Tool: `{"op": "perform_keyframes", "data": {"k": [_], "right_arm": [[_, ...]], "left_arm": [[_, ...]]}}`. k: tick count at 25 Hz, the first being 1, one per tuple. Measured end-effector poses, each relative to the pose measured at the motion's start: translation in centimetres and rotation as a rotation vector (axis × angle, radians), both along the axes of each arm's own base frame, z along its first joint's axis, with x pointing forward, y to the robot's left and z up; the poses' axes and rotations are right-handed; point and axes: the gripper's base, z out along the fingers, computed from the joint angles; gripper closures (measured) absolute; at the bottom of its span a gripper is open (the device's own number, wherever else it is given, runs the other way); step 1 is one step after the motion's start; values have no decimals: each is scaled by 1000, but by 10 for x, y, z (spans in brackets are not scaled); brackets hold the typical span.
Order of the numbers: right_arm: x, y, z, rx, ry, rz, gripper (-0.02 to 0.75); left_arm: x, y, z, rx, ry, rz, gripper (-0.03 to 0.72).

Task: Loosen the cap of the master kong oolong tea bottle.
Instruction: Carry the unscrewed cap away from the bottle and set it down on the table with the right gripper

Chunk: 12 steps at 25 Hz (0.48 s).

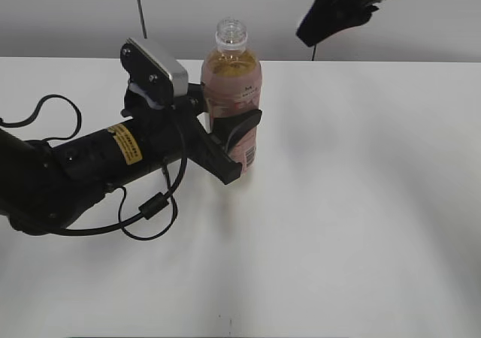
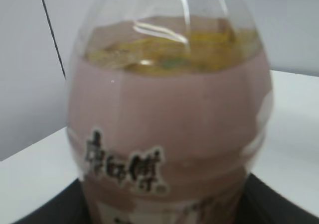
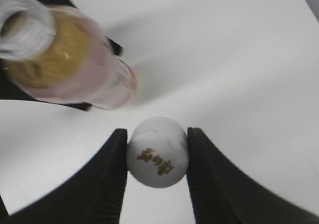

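Note:
Next, I release the white cap with my right gripper on the bare white table [image 1: 373, 198], on the other side of the bottle from my left gripper.
The oolong tea bottle [image 1: 231, 90] is held upright in the air above the white table, clear with amber tea and a pink label. Its neck [image 1: 231, 31] is open, with no cap on it. My left gripper [image 1: 239, 139] is shut on the bottle's body; the left wrist view shows the label [image 2: 169, 134] filling the frame. My right gripper [image 3: 157, 149] is shut on the small round white cap [image 3: 157, 152], which has a dark mark on top. It holds the cap in the air, up and to the right of the bottle [image 3: 70, 59]. In the exterior view the right gripper [image 1: 334, 15] is at the top edge.
The white table [image 1: 361, 203] stretches to the right and front of the bottle. Black cables [image 1: 143, 210] loop beside the left arm. A grey wall [image 1: 421, 15] stands behind the table's far edge.

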Motion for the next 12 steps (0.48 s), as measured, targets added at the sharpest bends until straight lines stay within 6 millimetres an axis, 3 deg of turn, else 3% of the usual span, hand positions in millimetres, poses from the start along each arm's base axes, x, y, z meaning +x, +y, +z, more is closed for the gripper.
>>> {"op": "perform_keyframes", "data": {"k": [6, 12], "right_arm": [[11, -47, -30, -102, 212, -444, 461], [-4, -66, -82, -217, 380, -554, 461]], "left_arm": [[0, 0, 1, -18, 0, -1, 309], [2, -1, -21, -60, 57, 13, 309]]}}
